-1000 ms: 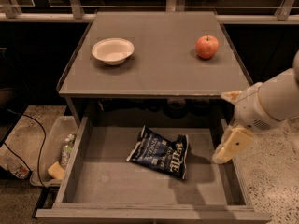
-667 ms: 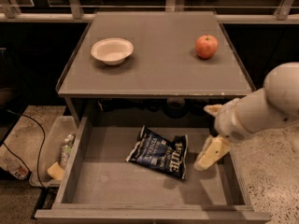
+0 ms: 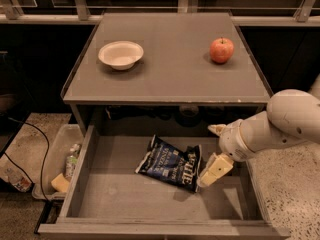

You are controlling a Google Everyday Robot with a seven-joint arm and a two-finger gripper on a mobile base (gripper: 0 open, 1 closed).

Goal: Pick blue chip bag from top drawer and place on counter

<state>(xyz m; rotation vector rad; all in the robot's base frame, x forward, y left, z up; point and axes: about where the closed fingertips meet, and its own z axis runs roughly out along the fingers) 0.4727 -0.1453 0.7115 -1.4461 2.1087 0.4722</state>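
Observation:
The end of the blue chip bag [image 3: 187, 163] that lies toward the red apple's side of the drawer is the part my gripper will close on.
The blue chip bag [image 3: 170, 163] lies crinkled on the floor of the open top drawer [image 3: 115, 196], right of its middle. My gripper [image 3: 209, 155] reaches in from the right on a white arm and hangs over the drawer just right of the bag. It is open and empty: one cream finger [image 3: 215, 170] is at the bag's right edge, the other sits higher near the drawer's back. The counter [image 3: 170, 79] is above the drawer.
A white bowl [image 3: 120, 54] stands on the counter's left and a red apple [image 3: 221, 50] on its right. A clear bin [image 3: 50, 171] on the floor left of the drawer holds a bottle [image 3: 71, 159] and a yellow block [image 3: 60, 183]. A cable lies on the floor at the far left.
My gripper has moved left and down from the drawer's right wall to the bag's right edge. The bag, bowl and apple have not moved.

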